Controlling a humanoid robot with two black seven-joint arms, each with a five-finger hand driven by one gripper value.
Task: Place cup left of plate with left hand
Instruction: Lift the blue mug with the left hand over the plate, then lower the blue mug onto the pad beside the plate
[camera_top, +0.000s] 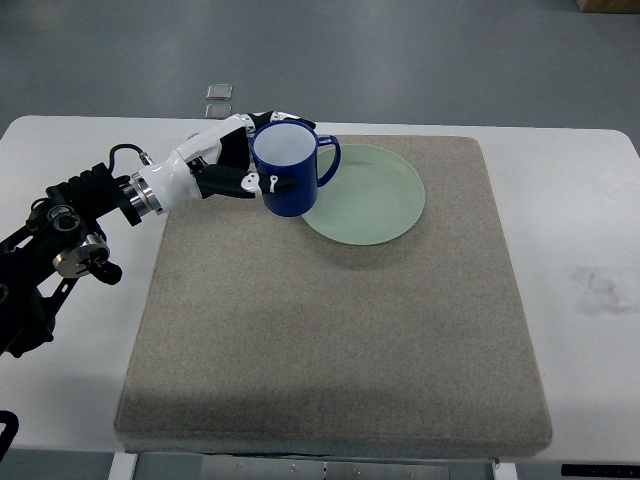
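Observation:
Next, my left gripper releases the blue cup near the mat's far corner (210, 213) closest to its arm.
A blue cup (290, 170) with a white inside and a handle pointing right is held upright by my left hand (240, 160), whose white and black fingers wrap around its left side. The cup sits over the left edge of a pale green plate (375, 195), which lies on the mat's upper middle. I cannot tell whether the cup touches the mat or hangs above it. The left arm comes in from the picture's left edge. No right arm shows.
A large grey-beige mat (330, 330) covers most of the white table (590, 210). Two small grey squares (217, 100) lie on the floor beyond the table's far edge. A faint smudge marks the table at the right.

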